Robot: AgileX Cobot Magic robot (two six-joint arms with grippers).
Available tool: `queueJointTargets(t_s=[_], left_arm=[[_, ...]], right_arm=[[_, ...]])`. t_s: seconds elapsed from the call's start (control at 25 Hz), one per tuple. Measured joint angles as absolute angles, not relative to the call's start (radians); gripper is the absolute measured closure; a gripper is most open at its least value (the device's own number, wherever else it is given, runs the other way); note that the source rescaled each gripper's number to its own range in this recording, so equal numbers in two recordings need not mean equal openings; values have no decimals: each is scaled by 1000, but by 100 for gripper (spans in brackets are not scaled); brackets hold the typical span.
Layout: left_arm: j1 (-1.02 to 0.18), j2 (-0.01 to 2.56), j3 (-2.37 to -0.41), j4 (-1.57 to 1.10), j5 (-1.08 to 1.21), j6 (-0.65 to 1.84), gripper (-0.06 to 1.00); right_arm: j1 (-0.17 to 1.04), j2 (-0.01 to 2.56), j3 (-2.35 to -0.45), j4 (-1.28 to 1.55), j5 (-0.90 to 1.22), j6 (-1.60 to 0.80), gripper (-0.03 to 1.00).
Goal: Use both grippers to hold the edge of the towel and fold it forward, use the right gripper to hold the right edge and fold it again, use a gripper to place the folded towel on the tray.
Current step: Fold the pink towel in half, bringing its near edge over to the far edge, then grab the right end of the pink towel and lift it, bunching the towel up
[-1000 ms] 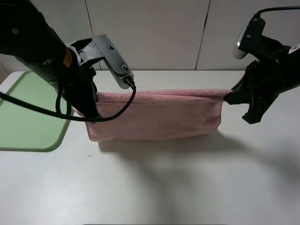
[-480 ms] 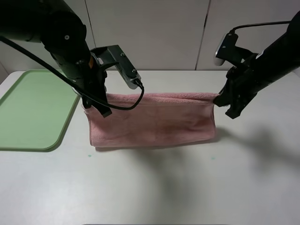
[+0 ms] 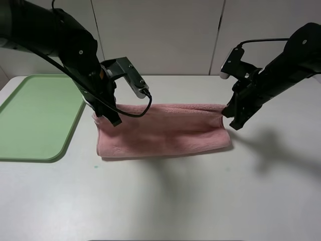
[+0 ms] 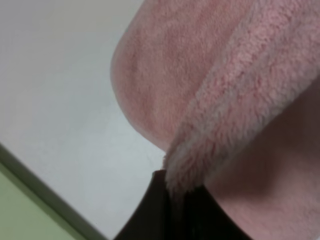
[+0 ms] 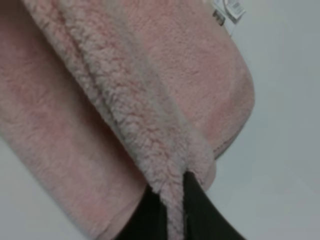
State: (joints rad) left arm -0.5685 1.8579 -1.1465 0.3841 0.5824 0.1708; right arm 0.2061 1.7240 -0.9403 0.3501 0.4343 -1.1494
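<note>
Next, my right gripper lets go of the pink towel's edge on the towel's far corner [image 3: 229, 111] away from the green tray.
A pink towel [image 3: 163, 130] lies folded over on the white table, its far edge held up at both ends. My left gripper [image 3: 108, 116] is shut on the towel's left end; the left wrist view shows the pink edge [image 4: 225, 115] pinched between dark fingers [image 4: 155, 210]. My right gripper [image 3: 228, 114] is shut on the right end; the right wrist view shows the fluffy edge [image 5: 145, 125] clamped in dark fingers [image 5: 200, 210]. A green tray [image 3: 35, 118] lies at the left of the table.
The white table [image 3: 165, 196] stretches in front of the towel. A cable [image 3: 135, 108] loops from the left arm over the towel's left end. Pale wall panels [image 3: 160, 35] stand behind the table.
Both grippers have moved down and toward the far side of the table with the towel's edge. The towel has dropped lower and lies flatter, folded over on itself.
</note>
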Motion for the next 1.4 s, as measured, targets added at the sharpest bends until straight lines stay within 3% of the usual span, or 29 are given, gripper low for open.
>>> queueJointTargets(t_s=[0.6, 0.68, 0.76, 0.84, 0.92, 0.96, 1.04, 1.16, 1.4], left_arm=[[-556, 1885, -1146, 407, 533, 171, 94], [-556, 1885, -1146, 407, 533, 170, 92], [-551, 1885, -1146, 421, 555, 149, 82], [-538, 1886, -1146, 453, 607, 110, 60], [-529, 1891, -1145, 488, 630, 76, 27], [-526, 1892, -1145, 505, 626, 64, 16], [-526, 1891, -1145, 528, 614, 52, 3], [-526, 1891, -1145, 543, 612, 48, -3], [-526, 1891, -1145, 543, 611, 44, -5]], right_arm=[[206, 1748, -992, 342, 411, -1146, 97], [206, 1748, -992, 338, 410, -1146, 97], [206, 1748, -992, 319, 400, -1146, 94], [200, 1748, -992, 293, 383, -1143, 77], [194, 1748, -992, 283, 348, -1140, 45], [192, 1748, -992, 281, 326, -1138, 26], [192, 1748, -992, 279, 276, -1121, 8], [192, 1748, -992, 279, 221, -1086, -1], [192, 1747, -992, 279, 191, -1071, -3]])
